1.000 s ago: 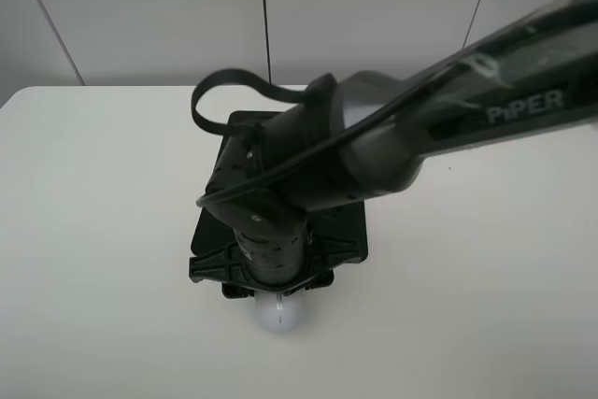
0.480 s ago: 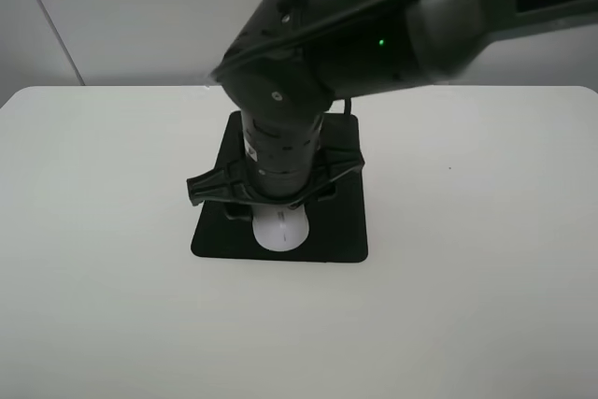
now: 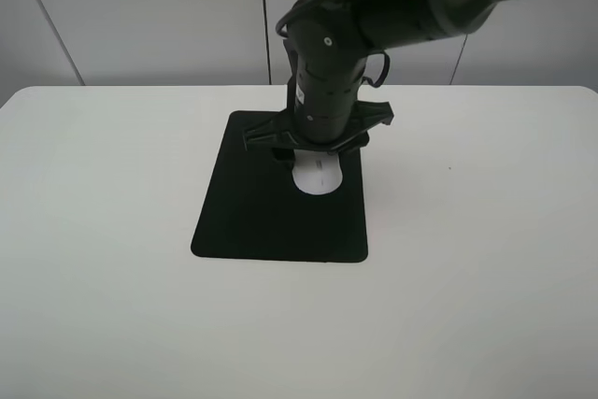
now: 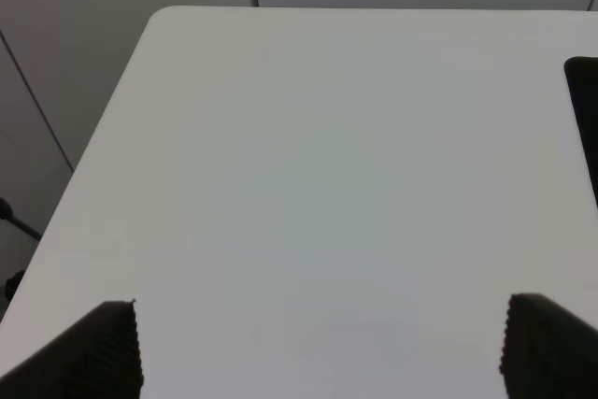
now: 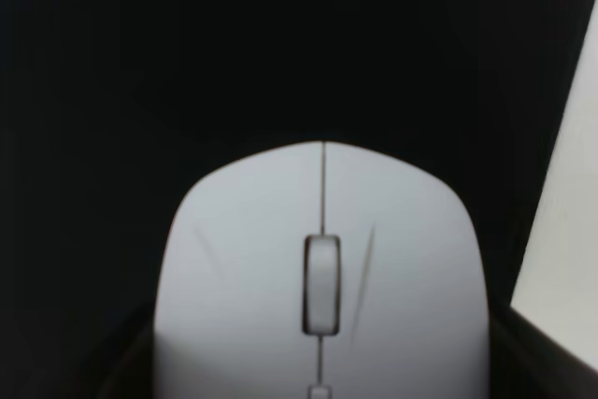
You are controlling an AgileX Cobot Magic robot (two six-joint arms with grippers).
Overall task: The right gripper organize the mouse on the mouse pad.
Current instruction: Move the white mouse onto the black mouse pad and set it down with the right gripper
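I need to use my right gripper to set the white mouse down just on the far side of the black mouse pad's centre point(image 3: 292, 163).
The white mouse point(image 3: 318, 178) is in the far right part of the black mouse pad point(image 3: 271, 217), just under my right gripper point(image 3: 316, 151). The gripper points straight down and is shut on the mouse's sides. In the right wrist view the mouse point(image 5: 322, 231) fills the lower half, scroll wheel in the middle, with the pad point(image 5: 280, 44) dark behind it and the gripper point(image 5: 322, 366) around it. I cannot tell whether the mouse touches the pad. My left gripper point(image 4: 318, 352) is open and empty over bare table; it is out of the high view.
The pad lies in the middle of a white table point(image 3: 112, 231). The pad's edge point(image 4: 587, 119) shows at the side of the left wrist view. Grey wall panels point(image 3: 140, 16) stand behind the table's far edge.
The right gripper has carried the mouse from the bare table in front of the pad, across the pad's near edge, to its far right part. The arm has risen and swung back.
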